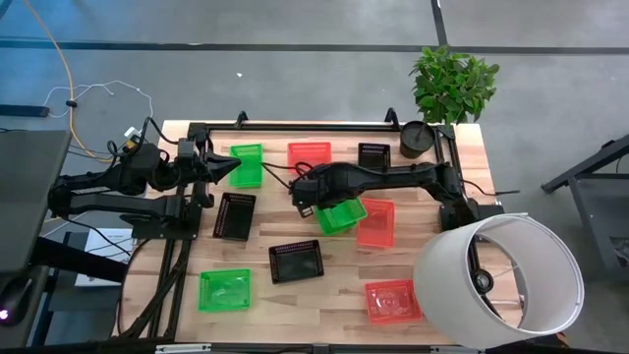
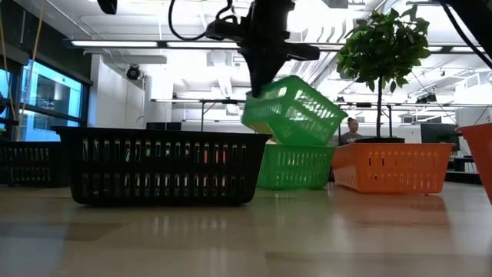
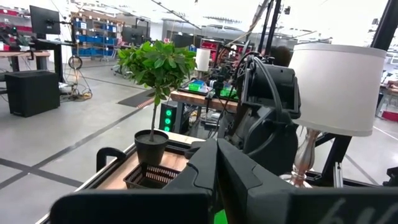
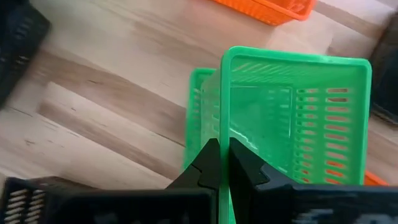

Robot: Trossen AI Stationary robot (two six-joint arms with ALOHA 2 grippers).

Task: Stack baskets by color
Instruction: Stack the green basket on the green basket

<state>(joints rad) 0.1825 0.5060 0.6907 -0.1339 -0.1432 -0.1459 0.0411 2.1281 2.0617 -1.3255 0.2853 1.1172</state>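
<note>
My right gripper needs to let go of the green basket inside the second green basket (image 1: 341, 218) (image 4: 267, 127) that stands just below it, next to the red basket.
My right gripper (image 4: 222, 155) is shut on a green basket (image 2: 296, 108) that hangs tilted over the table's middle. Just under it a second green basket (image 2: 296, 168) stands on the table on its bottom, beside a red basket (image 1: 376, 223). My left gripper (image 1: 232, 163) waits shut and level at the table's left side, beside another green basket (image 1: 248, 165). Other baskets lie about: red (image 1: 310, 152), black (image 1: 373, 155), black (image 1: 234, 215), black (image 1: 295, 262), green (image 1: 224, 290) and red (image 1: 393, 301). My right gripper pinches the rim of one side wall (image 4: 222, 118) of the green basket, one finger inside the basket and one outside. The fingers come from above, slanting steeply down. The basket is lifted clear and tilted, its free side hanging lower, over the second green basket.
A large white lampshade (image 1: 501, 275) stands at the near right corner. A potted plant (image 1: 452, 84) and a round black pot (image 1: 415, 138) are at the far right. The black basket (image 2: 157, 165) stands close in the low view. A dark frame rail (image 1: 324, 126) runs along the far edge.
</note>
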